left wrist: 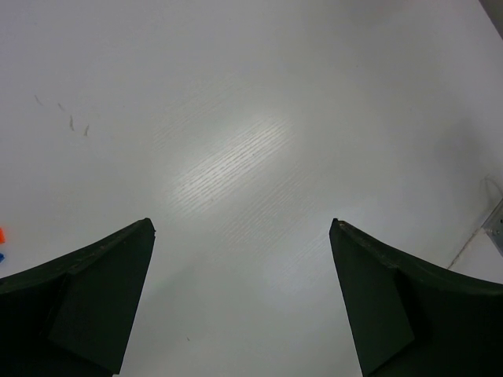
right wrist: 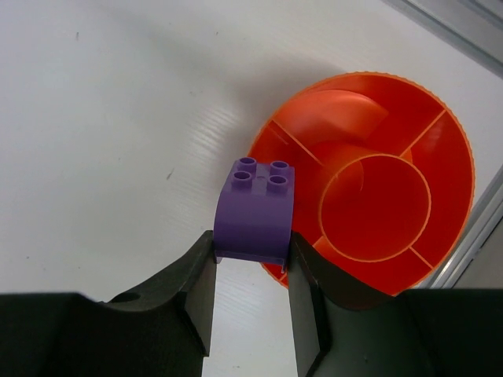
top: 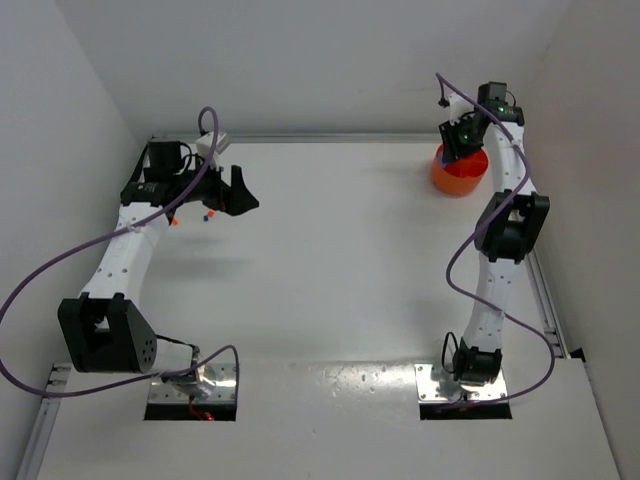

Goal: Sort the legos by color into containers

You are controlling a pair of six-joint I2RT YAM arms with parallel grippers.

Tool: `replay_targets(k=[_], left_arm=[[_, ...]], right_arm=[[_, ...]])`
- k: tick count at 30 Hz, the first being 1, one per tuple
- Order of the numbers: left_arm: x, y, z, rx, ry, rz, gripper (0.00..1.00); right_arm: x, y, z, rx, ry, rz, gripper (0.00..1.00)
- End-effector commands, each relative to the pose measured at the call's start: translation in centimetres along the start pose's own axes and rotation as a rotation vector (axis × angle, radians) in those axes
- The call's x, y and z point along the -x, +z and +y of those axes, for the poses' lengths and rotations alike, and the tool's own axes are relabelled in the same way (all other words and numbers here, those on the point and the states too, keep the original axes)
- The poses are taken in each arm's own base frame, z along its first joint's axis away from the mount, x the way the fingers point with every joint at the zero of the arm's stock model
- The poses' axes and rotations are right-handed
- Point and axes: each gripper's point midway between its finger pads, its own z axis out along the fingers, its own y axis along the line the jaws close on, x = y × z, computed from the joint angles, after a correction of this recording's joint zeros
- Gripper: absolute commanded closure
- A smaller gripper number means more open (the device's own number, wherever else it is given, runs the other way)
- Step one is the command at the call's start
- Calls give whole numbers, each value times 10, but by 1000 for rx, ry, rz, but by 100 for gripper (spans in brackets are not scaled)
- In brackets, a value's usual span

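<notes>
Next, I let go of the purple lego with my right gripper in the orange bowl's outer compartment (top: pixel 449 166) (right wrist: pixel 286 200) that faces the open table.
My right gripper (right wrist: pixel 251 247) is shut on a purple lego (right wrist: pixel 256 206), studs facing away, held above the near-left rim of the orange bowl (right wrist: pixel 440 165), whose inner walls form a round centre and several outer compartments that look empty. From above, that gripper (top: pixel 462 135) hangs over the bowl (top: pixel 458 180) at the far right. My left gripper (left wrist: pixel 242 224) is open over bare table. In the top view it (top: pixel 232 195) hovers at the far left beside a small orange-red lego (top: pixel 174 221) and a blue lego (top: pixel 209 213). Both legos just show at the left wrist view's edge (left wrist: pixel 1 234).
White walls enclose the table on the left, back and right. A metal rail (right wrist: pixel 464 31) runs just behind the bowl. Purple cables loop from both arms.
</notes>
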Motion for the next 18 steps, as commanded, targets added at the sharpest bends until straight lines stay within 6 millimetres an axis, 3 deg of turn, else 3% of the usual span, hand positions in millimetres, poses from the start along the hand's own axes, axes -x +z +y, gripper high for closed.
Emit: replay_targets(k=[1,10,18], left_arm=[[8,-6,-11,-15,50,-39,0],[5,-3,-9,-16,44,-32,0],[7,-3,-8,-15,50,-39,0]], right_arm=[[18,-11,-16,-65,-15,-53,97],[20,-11,-22,-91,-29,-58,97],[31,-26,-23,-115,-42,-97,97]])
